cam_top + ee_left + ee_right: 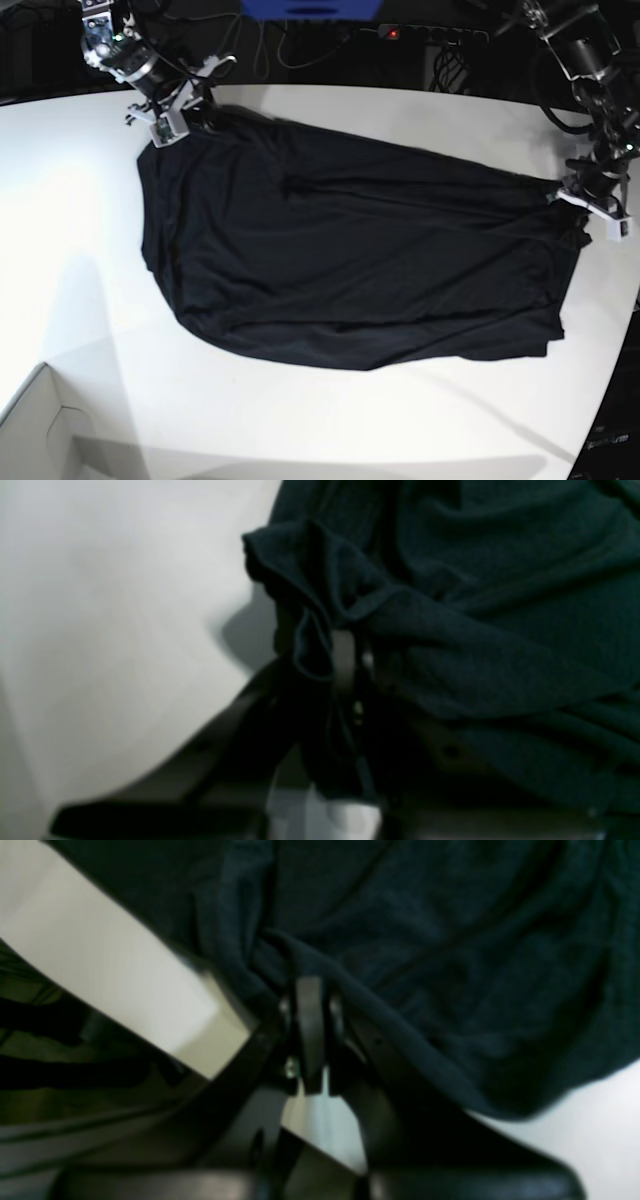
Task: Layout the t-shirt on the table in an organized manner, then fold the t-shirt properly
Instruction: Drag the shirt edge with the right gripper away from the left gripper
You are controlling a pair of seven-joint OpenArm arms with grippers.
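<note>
A bunched fold in the t-shirt rises beside the right gripper's hold, so the robot's right gripper should open and grab the t-shirt's edge at the fold's foot (235,969) before folding.
The black t-shirt (350,260) lies spread and stretched across the white table (70,200), with some wrinkles. My right gripper (185,120) is at the shirt's far left corner, near the table's back edge. In the right wrist view it (310,990) is shut on a bunched fold of the t-shirt (425,940). My left gripper (572,195) is at the shirt's right corner. In the left wrist view it (347,650) is shut on a bunched edge of the t-shirt (500,605).
A pale cardboard box corner (35,430) sits at the front left. Cables and a power strip (430,35) lie behind the table's back edge. The table's curved edge (615,400) runs down the right side.
</note>
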